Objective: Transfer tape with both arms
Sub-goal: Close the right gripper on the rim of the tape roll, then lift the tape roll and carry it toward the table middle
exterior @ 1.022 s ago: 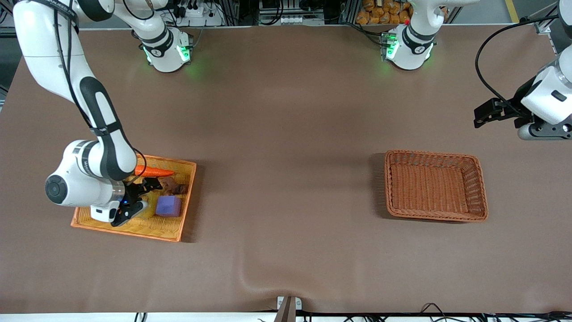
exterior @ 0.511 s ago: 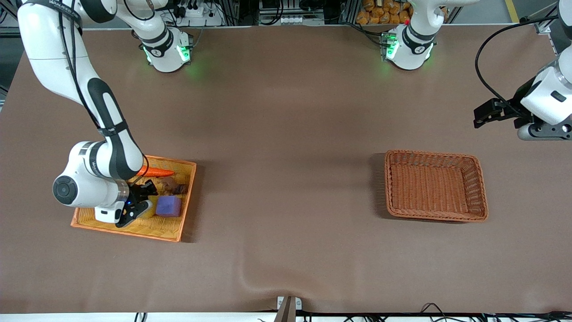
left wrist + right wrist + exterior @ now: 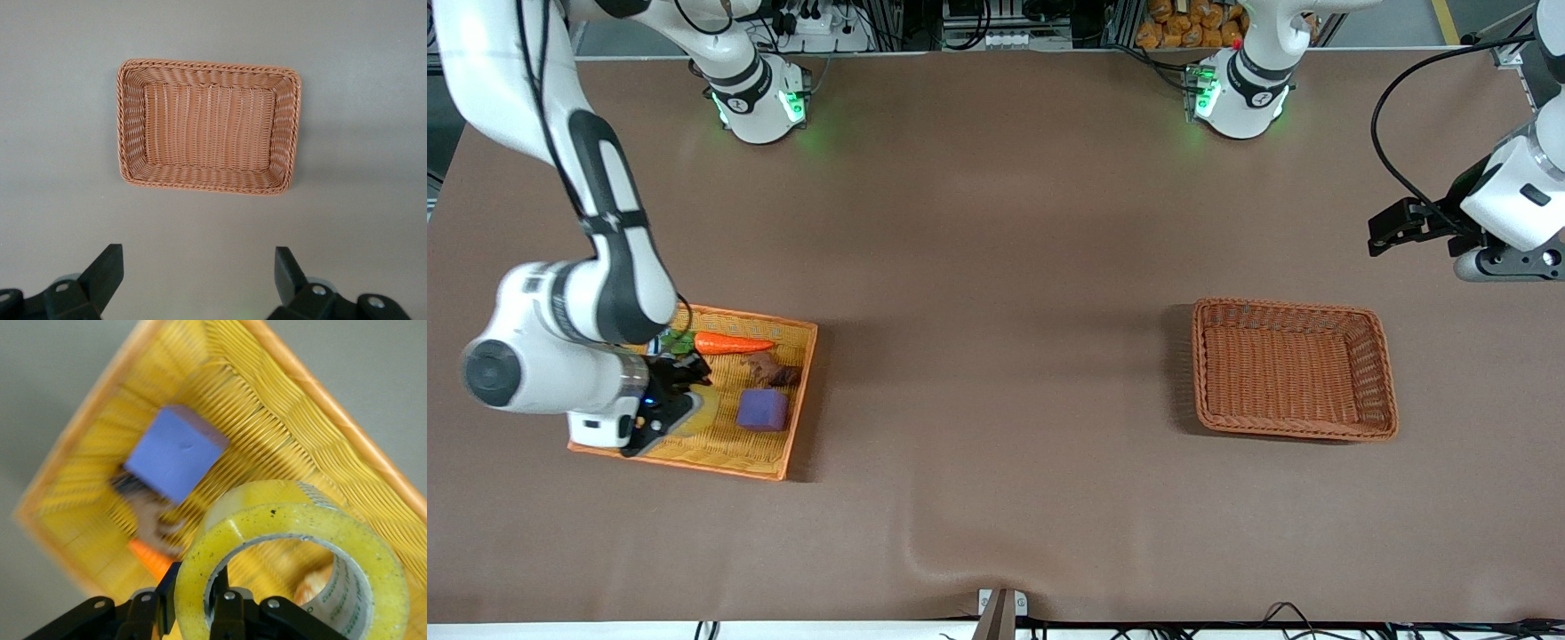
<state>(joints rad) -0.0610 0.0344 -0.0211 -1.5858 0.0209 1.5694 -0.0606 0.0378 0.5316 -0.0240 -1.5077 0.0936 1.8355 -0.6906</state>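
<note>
My right gripper needs to let go of the yellow tape roll on the bare table (image 3: 1026,332), in the spot between the yellow tray and the brown basket.
My right gripper (image 3: 680,391) is shut on the wall of the yellow tape roll (image 3: 293,553), one finger inside its grey-lined hole and one outside. It holds the roll lifted over the yellow woven tray (image 3: 783,444). In the front view only a yellow edge of the tape (image 3: 704,411) shows below the gripper. My left gripper (image 3: 1392,229) is open and empty, waiting in the air over the table at the left arm's end, with its fingers (image 3: 107,270) wide apart.
In the yellow tray lie a purple cube (image 3: 763,410), an orange carrot (image 3: 734,343) and a brown object (image 3: 776,372). An empty brown wicker basket (image 3: 1294,369) stands toward the left arm's end; it also shows in the left wrist view (image 3: 208,125).
My right arm has risen and shifted toward the right arm's end of the table, lifting the tape off the tray floor. The left arm has not moved.
</note>
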